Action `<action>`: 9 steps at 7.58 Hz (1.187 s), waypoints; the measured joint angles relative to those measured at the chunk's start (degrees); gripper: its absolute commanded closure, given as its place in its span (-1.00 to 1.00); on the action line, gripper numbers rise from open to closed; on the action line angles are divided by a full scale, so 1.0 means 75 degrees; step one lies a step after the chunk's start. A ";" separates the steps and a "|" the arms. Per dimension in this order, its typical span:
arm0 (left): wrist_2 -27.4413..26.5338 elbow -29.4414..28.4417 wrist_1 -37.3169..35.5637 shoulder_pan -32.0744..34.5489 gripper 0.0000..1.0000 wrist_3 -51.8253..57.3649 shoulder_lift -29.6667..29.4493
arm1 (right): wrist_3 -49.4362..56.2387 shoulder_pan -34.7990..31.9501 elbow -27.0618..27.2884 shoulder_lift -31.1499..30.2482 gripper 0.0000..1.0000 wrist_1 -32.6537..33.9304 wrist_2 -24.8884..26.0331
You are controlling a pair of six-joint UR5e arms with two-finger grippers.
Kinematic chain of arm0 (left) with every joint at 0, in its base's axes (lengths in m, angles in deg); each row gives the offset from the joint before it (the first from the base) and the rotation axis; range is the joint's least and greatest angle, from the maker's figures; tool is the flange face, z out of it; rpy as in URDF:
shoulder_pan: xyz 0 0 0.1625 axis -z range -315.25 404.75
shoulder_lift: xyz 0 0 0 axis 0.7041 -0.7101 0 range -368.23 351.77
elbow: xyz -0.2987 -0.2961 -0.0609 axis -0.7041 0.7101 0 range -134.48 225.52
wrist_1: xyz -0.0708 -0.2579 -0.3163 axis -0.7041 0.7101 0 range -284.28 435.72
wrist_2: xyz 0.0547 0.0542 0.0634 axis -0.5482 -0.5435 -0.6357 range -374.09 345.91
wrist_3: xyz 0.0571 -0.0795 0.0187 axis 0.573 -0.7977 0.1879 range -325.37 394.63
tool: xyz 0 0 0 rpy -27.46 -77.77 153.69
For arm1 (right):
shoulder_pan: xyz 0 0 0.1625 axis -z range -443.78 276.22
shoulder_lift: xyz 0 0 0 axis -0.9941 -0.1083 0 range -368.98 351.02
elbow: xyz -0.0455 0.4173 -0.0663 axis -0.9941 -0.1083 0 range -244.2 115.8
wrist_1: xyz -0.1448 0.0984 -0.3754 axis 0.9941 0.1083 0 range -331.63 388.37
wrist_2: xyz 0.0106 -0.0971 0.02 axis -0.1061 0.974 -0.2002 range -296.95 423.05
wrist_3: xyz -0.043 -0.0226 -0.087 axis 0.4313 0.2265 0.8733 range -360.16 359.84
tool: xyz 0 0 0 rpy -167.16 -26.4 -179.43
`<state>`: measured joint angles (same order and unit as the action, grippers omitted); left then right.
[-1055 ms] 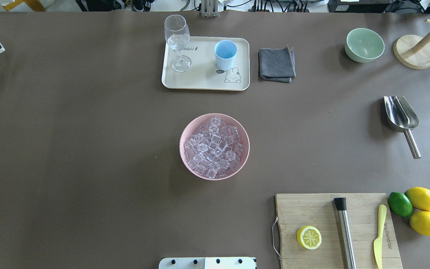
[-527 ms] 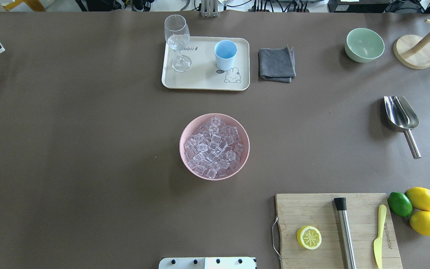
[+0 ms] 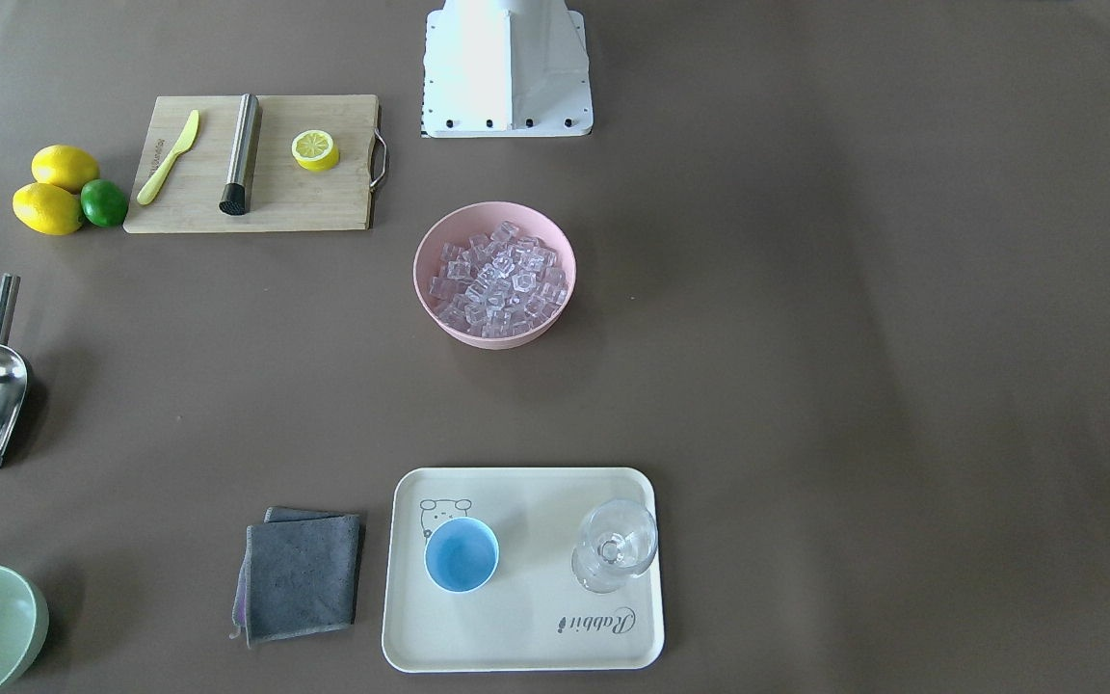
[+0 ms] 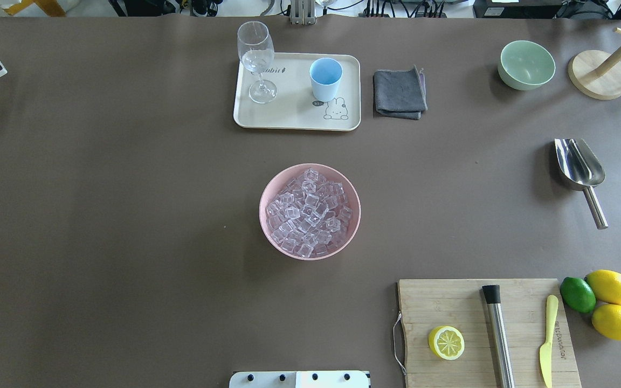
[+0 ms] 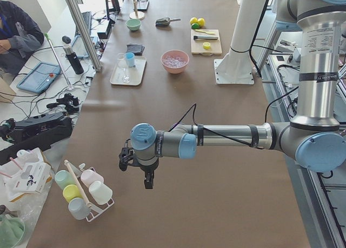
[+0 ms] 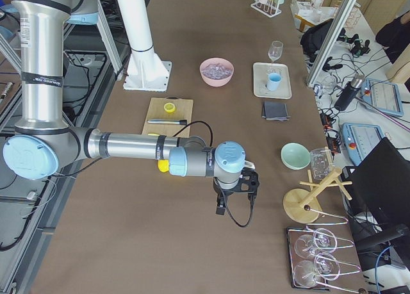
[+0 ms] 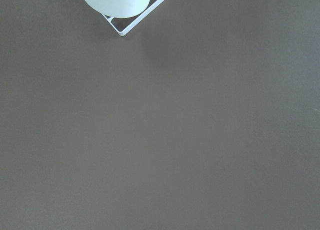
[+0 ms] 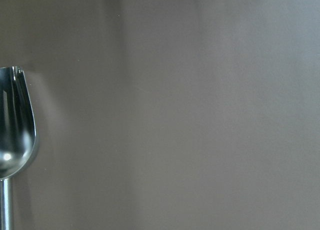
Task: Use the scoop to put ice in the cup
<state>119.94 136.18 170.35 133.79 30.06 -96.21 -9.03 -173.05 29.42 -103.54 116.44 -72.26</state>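
My right gripper needs to close on the middle of the handle (image 3: 6, 306) (image 8: 6, 209) of the silver scoop, so that it can lift the scoop for the ice.
The ice (image 4: 309, 213) fills a pink bowl (image 4: 267, 186) at the table's middle. On a cream tray (image 4: 289, 116) at the far side stands the light-blue cup (image 4: 325, 75), upright and with nothing in it. The silver scoop (image 4: 580, 164) lies on the table at the right, handle toward the robot; its trough edge shows in the right wrist view (image 8: 12, 125). My right gripper (image 6: 234, 201) hangs above the table in the exterior right view only, and my left gripper (image 5: 147, 179) in the exterior left view only. I cannot tell whether either is open or shut.
A wine glass (image 4: 256, 59) shares the tray. A grey cloth (image 4: 399, 92), green bowl (image 4: 526, 64) and wooden stand (image 4: 597, 75) sit at the far right. A cutting board (image 4: 483, 328) carries a lemon half, steel cylinder and knife beside lemons and a lime. A cup rack (image 5: 81, 191) stands near the left gripper.
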 measured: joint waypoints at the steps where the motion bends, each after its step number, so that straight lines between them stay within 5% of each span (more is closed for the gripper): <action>1: 0.0002 0.0004 0.0008 0.0000 -0.97 0.0000 0.0000 | -0.0421 0.0220 0.0122 0.0007 -1.00 -0.0018 -0.0189; 6: 0.0090 0.0161 0.0029 -0.0490 -0.97 0.0000 -0.0269 | -0.2826 0.1483 0.0482 -0.0091 -1.00 -0.1356 -0.0278; 9: 0.0074 0.1229 -0.0262 -0.1570 -0.97 -0.0154 -0.0553 | -0.4670 0.2269 0.0451 -0.0376 -1.00 -0.2822 -0.0256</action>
<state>120.50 145.40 168.39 122.02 28.90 -100.35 -44.05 -156.03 32.80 -106.35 95.27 -74.17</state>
